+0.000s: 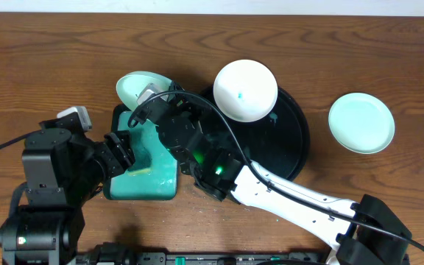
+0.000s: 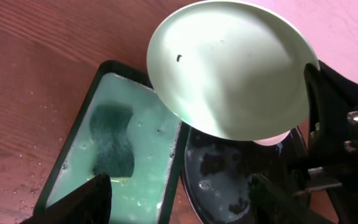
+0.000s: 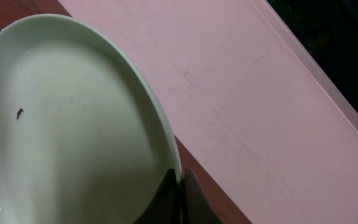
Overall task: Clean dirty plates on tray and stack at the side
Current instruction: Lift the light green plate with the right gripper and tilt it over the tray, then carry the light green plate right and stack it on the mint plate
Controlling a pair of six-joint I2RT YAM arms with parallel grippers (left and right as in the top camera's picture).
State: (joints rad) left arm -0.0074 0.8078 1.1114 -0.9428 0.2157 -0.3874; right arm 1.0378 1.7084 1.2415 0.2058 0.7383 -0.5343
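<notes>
My right gripper is going to let go of the pale mint plate on top of the other mint plate (image 1: 361, 122) that lies on the table.
My right gripper (image 1: 152, 101) is shut on the rim of a pale mint plate (image 1: 138, 85) and holds it tilted above the far end of the teal tray. In the right wrist view the fingers (image 3: 180, 186) pinch the plate's (image 3: 73, 124) edge. The plate bears a small dark speck. It also shows in the left wrist view (image 2: 229, 68). A white plate (image 1: 245, 90) with a teal smear rests on the far rim of the black round tray (image 1: 289, 147). A third mint plate (image 1: 361, 123) lies on the table at the right. My left gripper (image 1: 122, 151) is open and empty over the teal tray, its fingers (image 2: 185, 208) spread wide.
The rectangular teal tray (image 2: 160, 186) holds soapy water and a dark green sponge (image 2: 112, 140). It stands just left of the wet black tray (image 2: 229, 174). My right arm (image 1: 285, 195) reaches across the black tray's near side.
</notes>
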